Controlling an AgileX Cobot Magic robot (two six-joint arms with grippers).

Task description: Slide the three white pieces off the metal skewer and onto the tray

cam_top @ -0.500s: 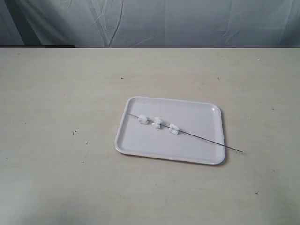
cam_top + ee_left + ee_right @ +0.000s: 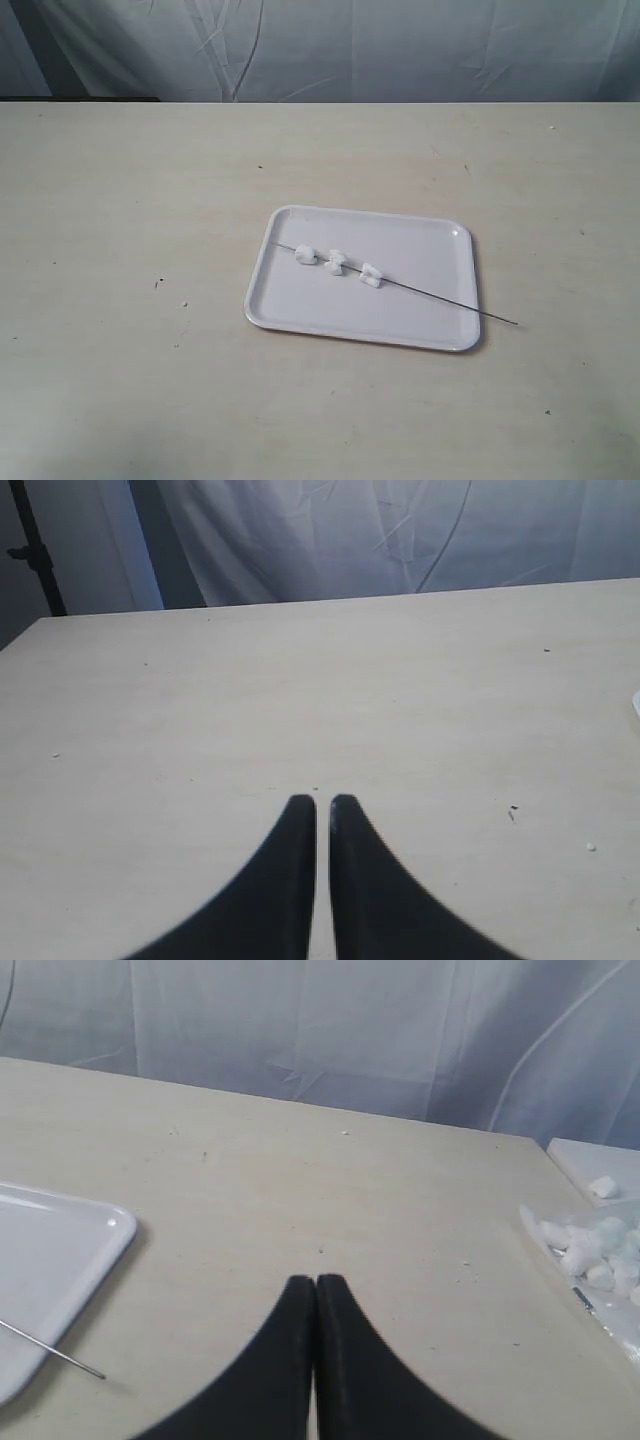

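Next, I need to move my right gripper to the bare part of the metal skewer (image 2: 450, 301) (image 2: 20, 1333), just inside the rim of the tray, and close it there.
The white tray (image 2: 300, 310) lies on the table right of centre. Across it runs the thin metal skewer (image 2: 440, 299), its near end jutting past the tray's right rim. Three white pieces (image 2: 338, 263) are threaded on its left half, resting on the tray. Neither arm shows in the exterior view. My left gripper (image 2: 323, 802) is shut with a hairline gap, holding nothing, over bare table. My right gripper (image 2: 316, 1282) is shut and holds nothing; the tray corner (image 2: 60, 1250) and the skewer tip (image 2: 70, 1358) lie off to one side of it.
A clear bag of loose white chunks (image 2: 595, 1255) lies at the table's edge in the right wrist view. A pale fabric backdrop (image 2: 320, 45) hangs behind the table. Small dark specks (image 2: 158, 284) dot the tabletop.
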